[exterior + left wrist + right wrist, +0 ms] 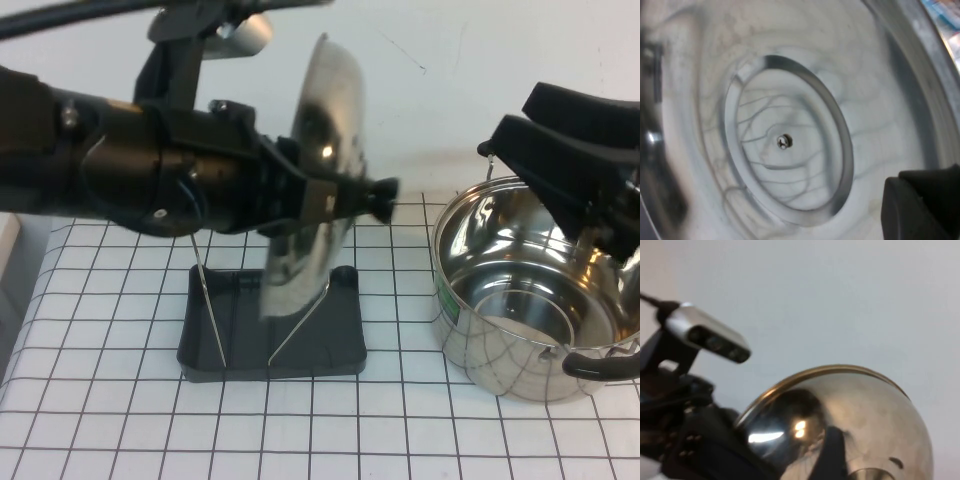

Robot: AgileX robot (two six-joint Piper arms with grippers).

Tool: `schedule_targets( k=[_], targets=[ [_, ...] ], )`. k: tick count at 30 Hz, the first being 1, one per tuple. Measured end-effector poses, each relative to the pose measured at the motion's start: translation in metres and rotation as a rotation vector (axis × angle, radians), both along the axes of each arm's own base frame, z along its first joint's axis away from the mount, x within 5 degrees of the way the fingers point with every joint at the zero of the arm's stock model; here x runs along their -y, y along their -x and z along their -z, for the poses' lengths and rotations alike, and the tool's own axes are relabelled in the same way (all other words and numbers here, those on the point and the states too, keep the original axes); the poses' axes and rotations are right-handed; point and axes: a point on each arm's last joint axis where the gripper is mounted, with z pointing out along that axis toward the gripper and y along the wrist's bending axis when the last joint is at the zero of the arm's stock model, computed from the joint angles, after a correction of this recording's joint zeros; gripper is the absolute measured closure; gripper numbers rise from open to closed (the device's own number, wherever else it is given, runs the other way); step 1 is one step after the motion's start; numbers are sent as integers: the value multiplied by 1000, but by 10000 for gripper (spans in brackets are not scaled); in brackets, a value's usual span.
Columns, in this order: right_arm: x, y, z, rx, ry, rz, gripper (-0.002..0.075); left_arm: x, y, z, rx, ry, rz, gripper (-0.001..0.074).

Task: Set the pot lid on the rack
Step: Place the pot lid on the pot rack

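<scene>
Next, my left gripper releases the pot lid upright in the black tray (260, 353), between the rack's silver wire loops.
The pot lid (325, 110) stands upright on edge, with its black knob (381, 200) pointing right. Its lower rim hangs low over the rack (310, 345), between the silver wire loops (209, 312); I cannot tell if it touches. My left gripper (345, 200) reaches in from the left and is shut on the lid. The left wrist view shows the lid's hollow underside (785, 142) and one black finger (925, 205). My right gripper (515, 118) is open and empty, raised above the steel pot. The right wrist view shows the lid's domed side (865, 415).
A deep steel pot (520, 300) with black handles stands right of the rack on the checked table cover (400, 430). The left arm's wrist camera (707, 335) sits high by the lid. The table's left edge lies near the left arm.
</scene>
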Motion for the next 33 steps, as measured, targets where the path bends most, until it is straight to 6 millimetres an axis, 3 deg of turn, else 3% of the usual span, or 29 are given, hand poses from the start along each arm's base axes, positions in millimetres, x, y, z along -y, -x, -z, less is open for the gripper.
schedule_targets(
  k=[9, 15, 25, 33],
  targets=[
    [-1, 40, -26, 204, 150, -102, 153, -7, -9, 16, -18, -164, -59, 678],
    [4, 58, -38, 271, 256, -44, 153, -4, -27, 31, -19, -195, -97, 678],
    [8, 66, -37, 285, 382, 3, 153, 6, -58, 66, -50, -237, -129, 678],
    [8, 65, -35, 274, 405, 11, 153, 9, -72, 81, -36, -261, -158, 678]
  ],
)
